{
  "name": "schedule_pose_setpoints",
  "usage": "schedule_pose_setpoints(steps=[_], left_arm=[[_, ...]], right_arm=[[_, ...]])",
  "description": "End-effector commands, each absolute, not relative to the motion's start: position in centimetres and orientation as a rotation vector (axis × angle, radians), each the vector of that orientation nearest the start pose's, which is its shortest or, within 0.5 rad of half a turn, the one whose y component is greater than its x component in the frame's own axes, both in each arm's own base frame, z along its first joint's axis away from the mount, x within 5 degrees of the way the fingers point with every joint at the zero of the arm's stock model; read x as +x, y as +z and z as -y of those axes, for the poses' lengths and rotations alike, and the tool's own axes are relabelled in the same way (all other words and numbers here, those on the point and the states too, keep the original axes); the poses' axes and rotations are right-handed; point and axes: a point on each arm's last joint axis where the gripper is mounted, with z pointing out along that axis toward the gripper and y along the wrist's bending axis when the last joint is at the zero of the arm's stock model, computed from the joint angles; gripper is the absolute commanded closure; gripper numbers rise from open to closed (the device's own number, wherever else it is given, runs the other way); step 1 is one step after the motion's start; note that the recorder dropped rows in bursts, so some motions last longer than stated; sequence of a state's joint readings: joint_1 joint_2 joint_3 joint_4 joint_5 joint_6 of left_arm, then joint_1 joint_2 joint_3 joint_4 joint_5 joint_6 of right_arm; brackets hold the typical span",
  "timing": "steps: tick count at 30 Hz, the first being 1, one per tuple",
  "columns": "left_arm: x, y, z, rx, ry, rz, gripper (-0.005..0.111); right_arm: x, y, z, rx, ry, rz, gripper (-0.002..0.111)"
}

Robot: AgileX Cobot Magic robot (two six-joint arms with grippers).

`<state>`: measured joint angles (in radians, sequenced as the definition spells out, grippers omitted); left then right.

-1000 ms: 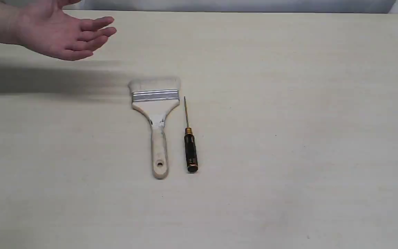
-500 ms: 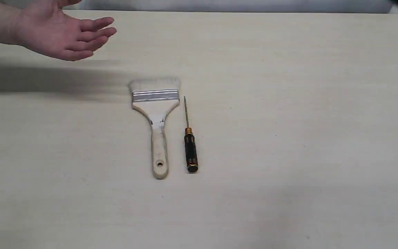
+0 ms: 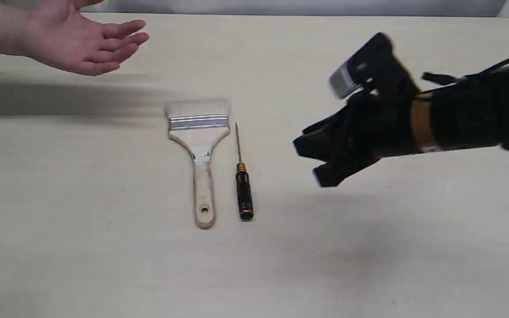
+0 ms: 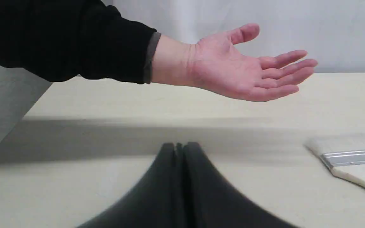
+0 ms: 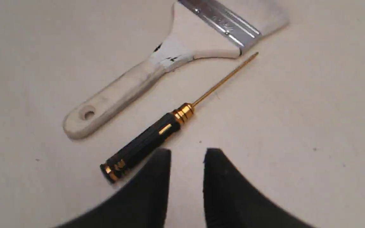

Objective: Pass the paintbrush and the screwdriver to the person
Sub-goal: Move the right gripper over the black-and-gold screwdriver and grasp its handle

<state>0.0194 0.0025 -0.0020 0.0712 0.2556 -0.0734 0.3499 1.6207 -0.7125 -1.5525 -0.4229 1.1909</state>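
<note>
The robot's right gripper will close on the screwdriver's gold collar (image 3: 241, 169) (image 5: 179, 115), where it meets the black handle, and leave the paintbrush for later.
The paintbrush (image 3: 199, 150) lies flat mid-table, pale bristles pointing away, wooden handle with its hole toward the near edge. Just right of it lies the slim screwdriver (image 3: 242, 181), black handle and gold collar, parallel to the brush. The person's upturned hand (image 3: 69, 42) hovers at the far left. My right gripper (image 3: 312, 163) hangs above the table to the right of the screwdriver, open and holding nothing. In the right wrist view the screwdriver (image 5: 157, 136) and paintbrush (image 5: 176, 60) lie beyond the right gripper (image 5: 187, 153). My left gripper (image 4: 179, 146) is shut and empty, below the hand (image 4: 239, 69).
The pale table (image 3: 369, 247) carries nothing else. The arm's shadow falls on it below the right gripper, and a dark shadow band runs along the left under the hand. A grey wall rises behind the far edge.
The right arm has swung in from the upper right corner and now hovers right of the screwdriver. Brush, screwdriver and hand have stayed where they were.
</note>
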Motion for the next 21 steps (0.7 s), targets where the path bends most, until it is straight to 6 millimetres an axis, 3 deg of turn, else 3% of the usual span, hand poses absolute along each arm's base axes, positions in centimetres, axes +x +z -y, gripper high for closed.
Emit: schedule_pose_setpoints(steps=[1,3,8,12,17,21], left_arm=[[5.5,19.1,-0.2,-0.031,0.015,-1.733,0.107],[5.5,19.1,-0.2,-0.031,0.015,-1.733,0.107],[5.5,19.1,-0.2,-0.029,0.017,-1.732,0.107],[5.5,19.1,-0.2,-0.029,0.017,-1.732,0.107],[5.5,19.1,-0.2,-0.029,0.017,-1.732,0.107],[5.5,19.1,-0.2,-0.029,0.017,-1.732,0.107]], right_arm=[[26.9,17.5,-16.7,-0.926,0.215,-2.158,0.083],[27.3,18.5,-18.2,-0.872,0.133,-2.177,0.078],[27.6,21.8,-22.8,-0.640,0.278,-2.210,0.066],[28.9,23.4,-24.1,-0.481,0.245,-2.290,0.058],[30.2,22.1,-24.7,-0.484,0.094,-2.479,0.056],[30.9,19.6,-26.4,-0.519,0.153,-2.590,0.056]])
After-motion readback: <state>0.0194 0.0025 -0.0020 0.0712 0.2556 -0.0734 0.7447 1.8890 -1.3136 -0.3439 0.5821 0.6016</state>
